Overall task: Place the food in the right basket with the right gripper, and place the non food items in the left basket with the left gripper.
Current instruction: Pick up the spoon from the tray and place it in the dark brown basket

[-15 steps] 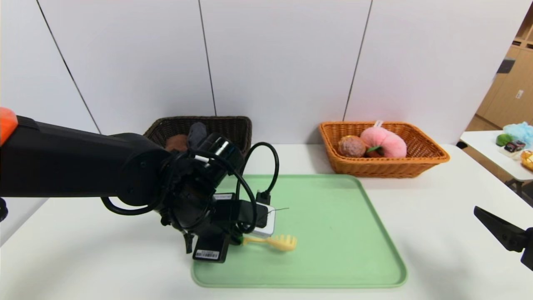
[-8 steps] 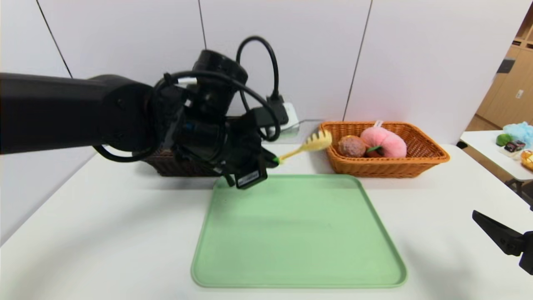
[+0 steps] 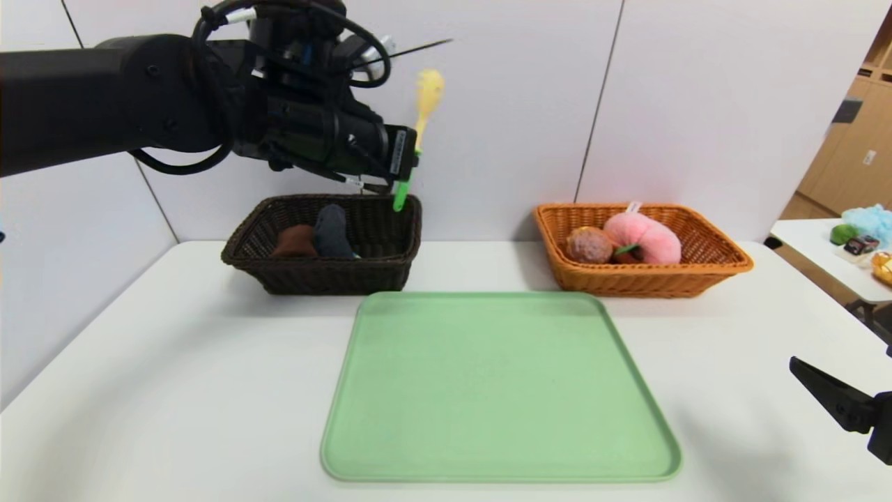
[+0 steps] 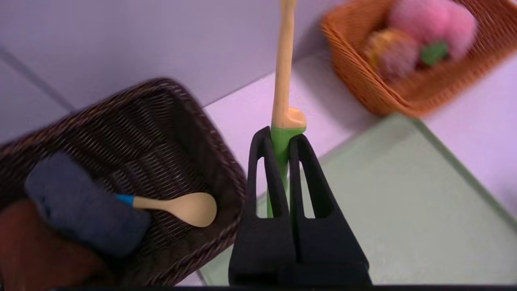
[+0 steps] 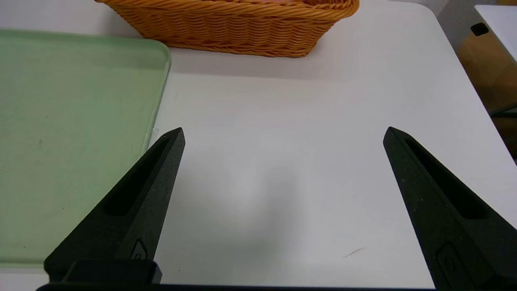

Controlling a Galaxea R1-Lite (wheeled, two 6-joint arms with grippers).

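Note:
My left gripper has the pasta fork, upright high above the dark brown basket. It will put the fork down in the dark brown basket's right end [image 3: 381, 217] [image 4: 157, 140], beside the spoon, against the back side of the basket.
My left gripper [image 3: 408, 164] is shut on the green handle of a yellow pasta fork [image 3: 426, 94] and holds it upright, high above the right end of the dark brown left basket [image 3: 327, 268]. The left wrist view shows the fork [image 4: 282, 72] clamped between the fingers [image 4: 276, 141]. That basket holds a dark blue item [image 3: 330, 230], a brown item [image 3: 296, 239] and a wooden spoon [image 4: 181, 207]. The orange right basket [image 3: 648, 279] holds a pink plush [image 3: 644, 236] and a brown round food [image 3: 589, 245]. My right gripper [image 5: 282, 135] is open and empty, low over the table at the right.
A green tray [image 3: 498, 390] lies bare in the middle of the white table [image 3: 174, 390]. A second table [image 3: 836, 258] with small items stands at the far right. A white panel wall rises behind the baskets.
My left arm has lifted the pasta fork off the tray and carried it up and back over the left basket, turning it upright. The right arm has stayed still.

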